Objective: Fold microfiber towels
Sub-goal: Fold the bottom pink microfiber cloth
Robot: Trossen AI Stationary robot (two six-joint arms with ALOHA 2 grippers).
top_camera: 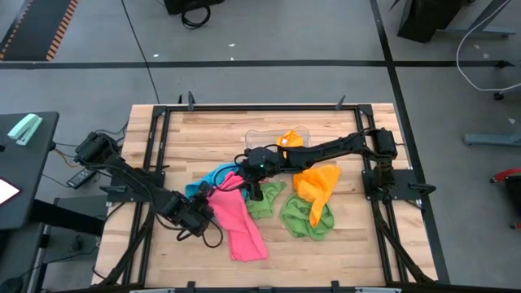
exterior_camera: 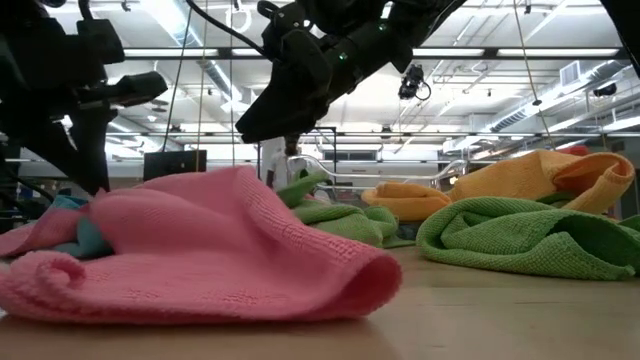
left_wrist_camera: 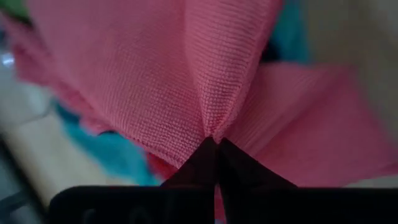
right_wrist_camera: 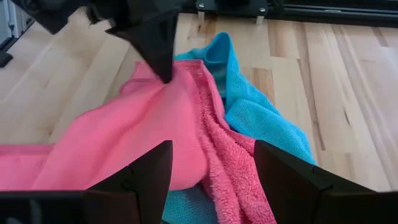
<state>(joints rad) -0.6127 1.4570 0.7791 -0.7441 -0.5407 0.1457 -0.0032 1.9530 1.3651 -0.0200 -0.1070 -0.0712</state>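
Observation:
The robot's left gripper will let go of the pink towel on the wood just nearer than the blue towel (top_camera: pixel 218 210), so that it partly overlaps that towel.
A pink towel (top_camera: pixel 238 229) lies crumpled at the table's near middle, partly over a blue towel (top_camera: pixel 205 185). My left gripper (left_wrist_camera: pixel 215 144) is shut on the pink towel at its left side (top_camera: pixel 205 208). My right gripper (right_wrist_camera: pixel 211 177) is open and hovers above the pink and blue towels (top_camera: pixel 251 187), pointing toward the left gripper with nothing between its fingers. To the right lie two green towels (top_camera: pixel 308 218) (top_camera: pixel 265 200) and an orange towel (top_camera: pixel 317 183). My left gripper pinches a raised pucker of the pink towel (left_wrist_camera: pixel 217 121) between its two fingertips, near the towel's far left edge (right_wrist_camera: pixel 169 79). The fingers slant down from the table's left. The cloth peaks a little at the pinch; the rest lies slack on the table and the blue towel.
A clear plastic tray (top_camera: pixel 264 135) stands at the far middle with another orange cloth (top_camera: pixel 290 140) at its right side. Black frame rails (top_camera: pixel 155 163) run along the table's left and right sides. Bare wood shows at the far left and near right.

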